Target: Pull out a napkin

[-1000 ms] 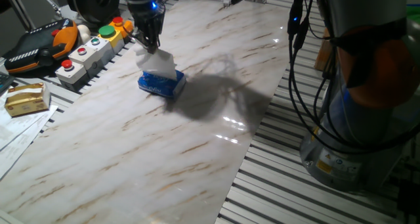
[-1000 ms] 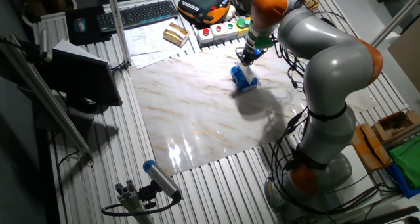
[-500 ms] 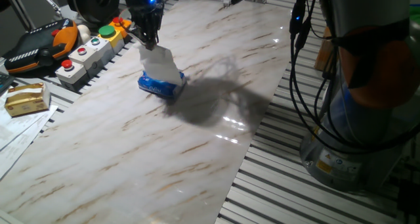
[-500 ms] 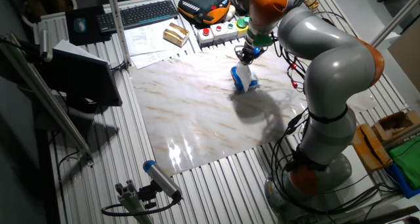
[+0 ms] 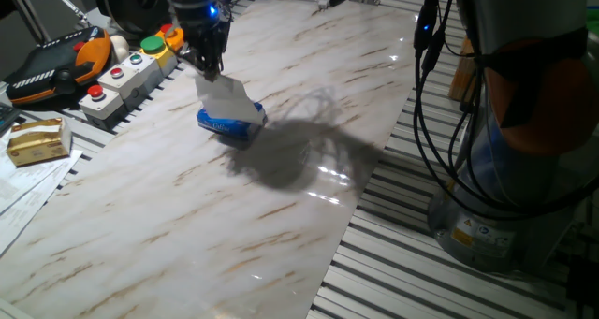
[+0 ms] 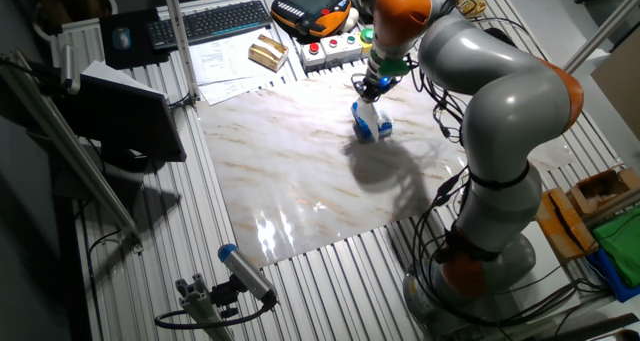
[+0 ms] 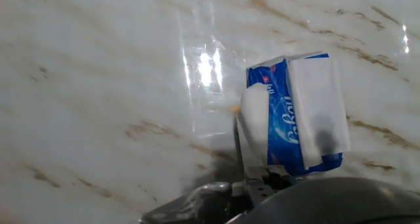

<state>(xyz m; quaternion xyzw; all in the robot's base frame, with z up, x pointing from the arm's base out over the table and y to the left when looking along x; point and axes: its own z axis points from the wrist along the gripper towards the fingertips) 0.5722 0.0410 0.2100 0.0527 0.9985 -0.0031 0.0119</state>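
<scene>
The robot's gripper should release the white napkin on the marble board (image 5: 220,145) (image 7: 188,160) just in front of the blue tissue pack. The napkin's lower end is already out of the pack.
The blue tissue pack (image 5: 230,125) lies on the marble board (image 5: 215,225), toward its far left. My gripper (image 5: 211,66) is just above it, shut on the top of the white napkin (image 5: 226,98). The napkin hangs down from the fingers, clear of the pack's opening. The other fixed view shows the gripper (image 6: 371,84), the napkin (image 6: 367,109) and the pack (image 6: 377,130) in the same arrangement. In the hand view the napkin (image 7: 254,122) hangs as a narrow white strip from my gripper, over the pack's left side. The napkin's lower end is already out of the pack.
A box of red and green push buttons (image 5: 126,71) and an orange-black teach pendant (image 5: 56,62) stand left of the board. A tan box (image 5: 37,139) and paper sheets (image 5: 28,193) lie at the front left. The arm's base and cables (image 5: 505,169) stand to the right.
My gripper has risen and shifted slightly left, drawing the napkin fully out of the pack. The pack stays on the board, nearly in place.
</scene>
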